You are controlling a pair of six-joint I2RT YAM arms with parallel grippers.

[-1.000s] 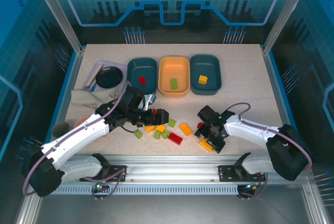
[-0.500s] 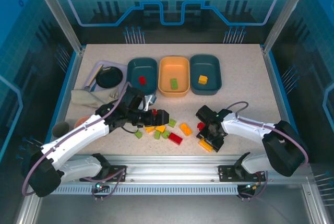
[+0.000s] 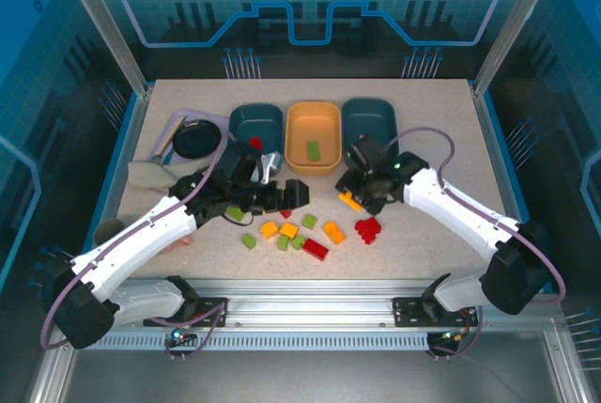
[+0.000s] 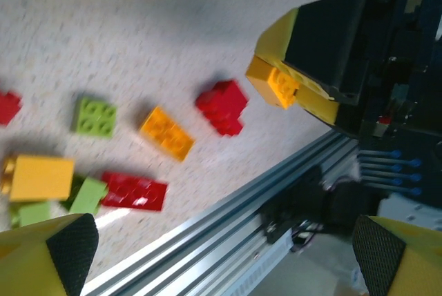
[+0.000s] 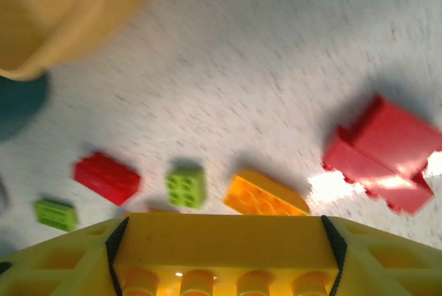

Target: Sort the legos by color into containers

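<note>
My right gripper needs to place the yellow-orange lego, still held above the table, in the front part of the teal tray (image 3: 362,155) just behind my right gripper.
My right gripper (image 3: 351,199) is shut on a yellow-orange lego (image 3: 348,202) and holds it above the table, just in front of the right teal tray (image 3: 376,114). In the right wrist view the lego (image 5: 217,244) spans the gap between the fingertips (image 5: 116,242). My left gripper (image 3: 293,193) hangs open over the loose pile with nothing in it; its fingertips (image 4: 61,249) stand wide apart. The orange tray (image 3: 313,114) holds a green lego (image 3: 312,150). The left teal tray (image 3: 255,119) holds a red lego (image 3: 255,144). Loose legos lie in front: a red cluster (image 3: 368,229), an orange one (image 3: 333,232), a flat red one (image 3: 315,249).
A round black dish (image 3: 195,140) and a crumpled cloth (image 3: 150,176) sit at the back left. The metal rail (image 3: 310,286) runs along the table's front edge. Several green and yellow legos (image 3: 283,242) lie in front of the left gripper.
My right gripper has risen from near the front edge with the yellow-orange lego and moved back and left toward the trays. The left gripper shifted slightly back.
</note>
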